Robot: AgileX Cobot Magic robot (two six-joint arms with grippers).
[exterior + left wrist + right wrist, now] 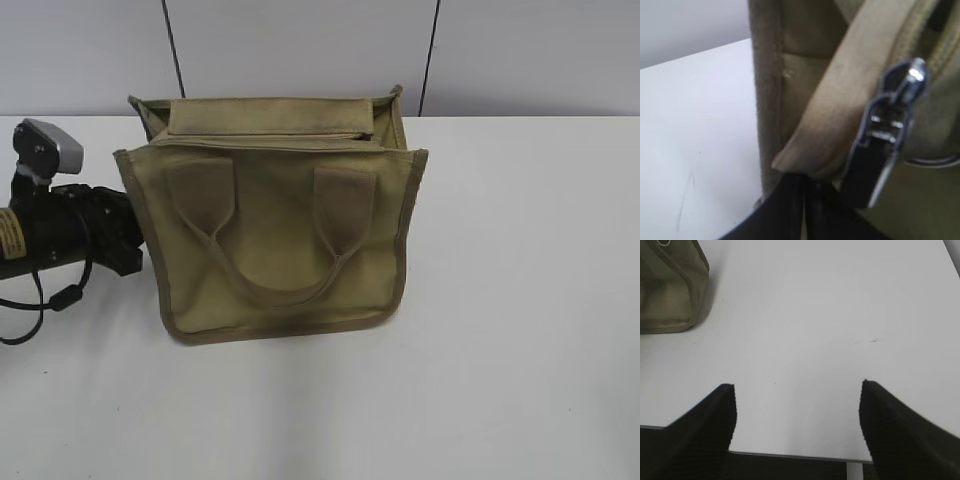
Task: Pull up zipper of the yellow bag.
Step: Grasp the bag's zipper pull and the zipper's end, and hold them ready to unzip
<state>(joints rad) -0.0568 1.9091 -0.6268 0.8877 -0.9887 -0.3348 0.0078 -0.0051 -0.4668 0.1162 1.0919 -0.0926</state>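
I see the fabric flap with the pull tab hanging down the bag's side, so I need to take the flap's tip (790,161) with my left gripper and lift it above the bag.
The olive green bag (270,230) stands upright mid-table, handles facing the camera. Its zipper (270,136) runs as a thin line along the top. In the left wrist view the silver slider and pull tab (887,135) hang close by, just right of my left gripper (807,182). That gripper is shut on a folded fabric flap (815,145) at the zipper's end, on the bag's (770,100) left edge. In the exterior view the left gripper (128,248) touches the bag's left side. My right gripper (797,390) is open and empty over the table, right of the bag's corner (670,290).
The white table (520,300) spreads around the bag. Its front edge (790,455) lies just under the right gripper. A grey wall with dark seams (300,50) stands behind. The left arm's cable (30,310) loops on the table at far left.
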